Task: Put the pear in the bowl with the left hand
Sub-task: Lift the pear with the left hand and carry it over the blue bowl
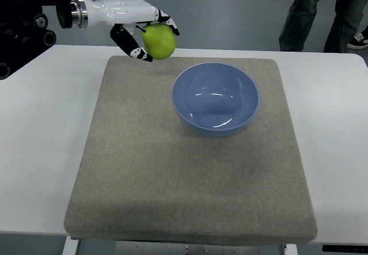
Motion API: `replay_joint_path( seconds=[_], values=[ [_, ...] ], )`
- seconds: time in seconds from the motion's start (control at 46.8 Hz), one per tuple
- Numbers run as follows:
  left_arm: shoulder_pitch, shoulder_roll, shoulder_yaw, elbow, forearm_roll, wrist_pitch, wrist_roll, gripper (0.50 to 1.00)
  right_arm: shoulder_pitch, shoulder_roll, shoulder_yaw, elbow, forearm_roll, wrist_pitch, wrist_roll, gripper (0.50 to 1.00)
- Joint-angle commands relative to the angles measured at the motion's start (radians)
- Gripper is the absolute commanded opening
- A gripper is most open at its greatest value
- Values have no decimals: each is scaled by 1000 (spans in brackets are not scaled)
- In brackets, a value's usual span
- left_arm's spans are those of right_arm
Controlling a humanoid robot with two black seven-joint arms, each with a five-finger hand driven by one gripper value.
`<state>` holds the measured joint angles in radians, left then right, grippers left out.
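Note:
I should release the green pear on the middle of the blue bowl's bottom (216,103) from my left gripper.
A green pear (158,42) is held in the air by my left hand (145,35), whose white and black fingers curl around it. The hand hovers over the far left corner of the grey mat (190,169). A blue bowl (215,99) stands upright on the mat, to the right of the pear and nearer to me, and holds nothing. My right arm does not show.
The mat lies on a white table (40,140). Beyond the far edge of the table a person's legs (322,11) stand at the upper right. Black robot machinery (23,19) fills the upper left corner.

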<state>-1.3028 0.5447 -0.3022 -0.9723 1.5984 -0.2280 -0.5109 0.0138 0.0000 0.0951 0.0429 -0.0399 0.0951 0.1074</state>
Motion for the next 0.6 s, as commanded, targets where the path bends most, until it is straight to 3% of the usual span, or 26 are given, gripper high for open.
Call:
replay_joint_path(
  seconds=[0.0, 0.363, 0.577],
  values=[
    [-7, -9, 0, -31, 3, 4, 0, 500, 0, 0, 0, 0, 0, 0, 0, 926],
    [8, -163, 12, -3, 15, 10, 2, 500, 0, 0, 0, 0, 0, 0, 0, 926],
    [59, -190, 14, 24, 17, 30, 5, 500, 0, 0, 0, 0, 0, 0, 0, 926]
  ],
)
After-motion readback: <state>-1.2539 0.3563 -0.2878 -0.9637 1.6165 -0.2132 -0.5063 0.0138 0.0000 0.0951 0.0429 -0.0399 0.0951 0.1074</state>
